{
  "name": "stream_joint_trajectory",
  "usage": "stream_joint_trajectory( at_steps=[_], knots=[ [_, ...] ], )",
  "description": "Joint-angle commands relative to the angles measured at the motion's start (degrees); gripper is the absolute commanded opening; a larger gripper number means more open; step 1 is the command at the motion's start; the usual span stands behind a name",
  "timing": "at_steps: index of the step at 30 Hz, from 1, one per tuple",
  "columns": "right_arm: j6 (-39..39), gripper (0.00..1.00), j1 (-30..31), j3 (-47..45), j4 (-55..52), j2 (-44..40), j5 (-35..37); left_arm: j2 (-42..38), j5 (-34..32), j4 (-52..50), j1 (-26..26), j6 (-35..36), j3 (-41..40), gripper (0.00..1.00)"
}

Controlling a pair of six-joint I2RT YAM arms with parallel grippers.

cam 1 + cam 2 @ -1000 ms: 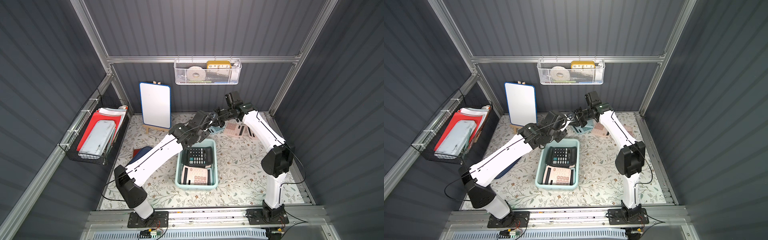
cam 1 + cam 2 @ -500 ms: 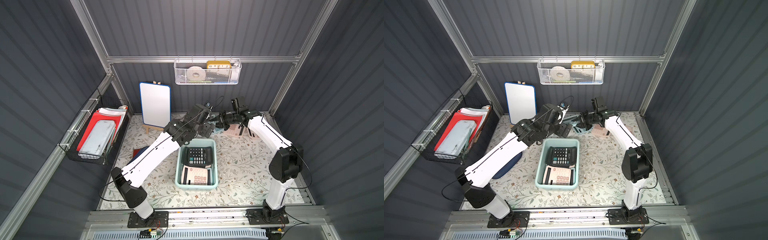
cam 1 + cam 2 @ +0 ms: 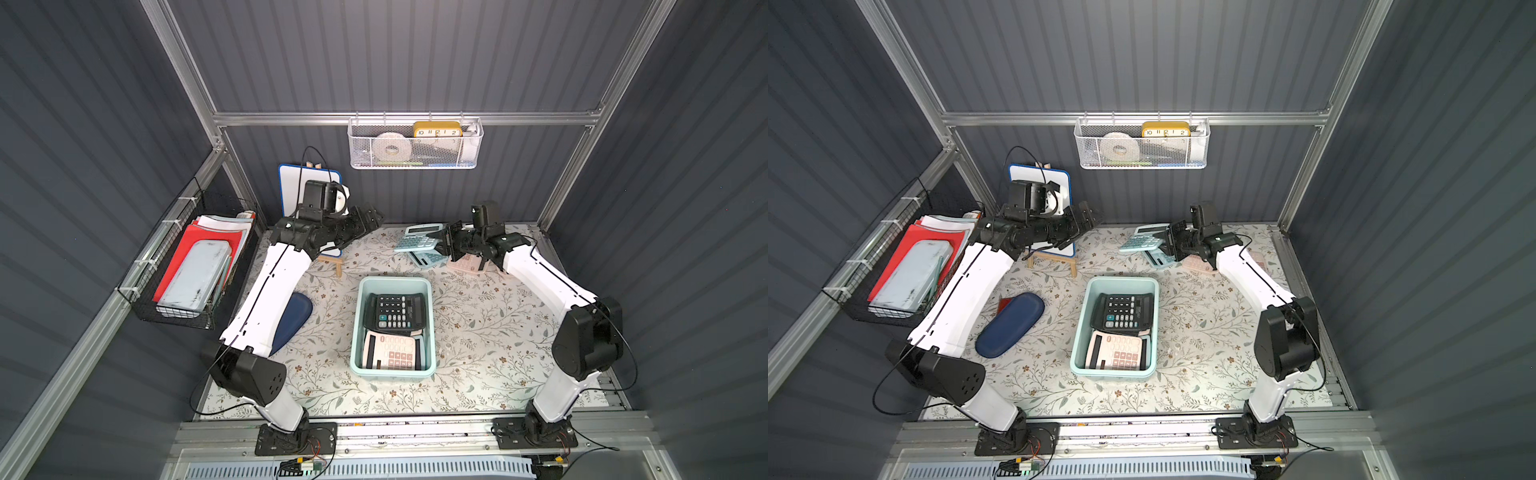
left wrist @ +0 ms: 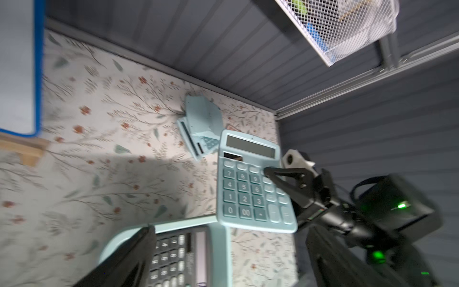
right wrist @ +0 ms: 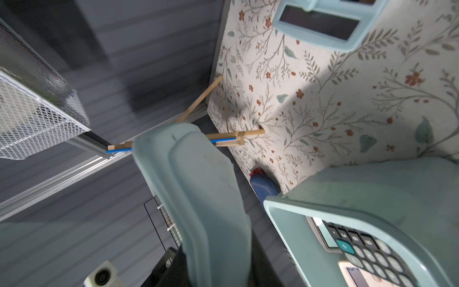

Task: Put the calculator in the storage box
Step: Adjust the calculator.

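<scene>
My left gripper should take the keypad end (image 3: 407, 249) of the light blue calculator, which my right gripper holds by its side edge, so that my right gripper is free to take the display end.
The pale mint storage box (image 3: 392, 372) (image 3: 1113, 372) stands mid-table with a black calculator (image 3: 395, 311) and a pink one (image 3: 390, 353) inside. Behind it, my right gripper (image 3: 442, 243) (image 3: 1167, 241) is shut on a light blue calculator (image 3: 417, 240) (image 4: 248, 184) (image 5: 198, 198), held by its edge above the mat. A second blue calculator (image 3: 430, 258) (image 4: 201, 129) lies under it. My left gripper (image 3: 372, 220) (image 4: 223, 268) hangs open and empty at the back left, by the whiteboard.
A whiteboard on a wooden easel (image 3: 291, 195) stands at the back left. A navy case (image 3: 295, 320) lies left of the box. Another pink calculator (image 3: 467, 264) lies under the right arm. A black wire basket (image 3: 195, 270) and a white mesh basket (image 3: 415, 145) hang on the walls.
My left gripper opened and drew back from above the box toward the whiteboard. My right gripper came down a little, closed on the light blue calculator and kept it held in the air.
</scene>
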Motion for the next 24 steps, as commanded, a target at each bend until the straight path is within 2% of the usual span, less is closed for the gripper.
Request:
stream_joint_trajectory(
  at_steps=[1, 4, 10, 20, 24],
  knots=[
    [2.7, 0.01, 0.4, -2.2, 7.5, -3.4, 6.4, -0.9, 16.7, 7.9, 4.4, -16.3, -5.6, 0.99],
    [4.1, 0.01, 1.2, -4.4, 10.8, -4.7, 10.3, -0.2, 22.7, 15.9, 5.9, -25.0, -9.7, 0.99],
    [7.3, 0.03, 3.4, -6.1, 17.0, -4.4, 15.6, 1.0, 25.5, 26.8, 5.9, -36.9, -13.9, 0.99],
    [12.9, 0.04, 6.7, -4.1, 24.8, -0.2, 20.5, 2.2, 20.8, 29.4, 5.1, -39.9, -15.1, 0.99],
    [14.7, 0.04, 7.9, -3.3, 27.2, 1.3, 21.0, 3.5, 19.9, 29.6, 4.0, -40.0, -14.6, 0.93]
  ],
)
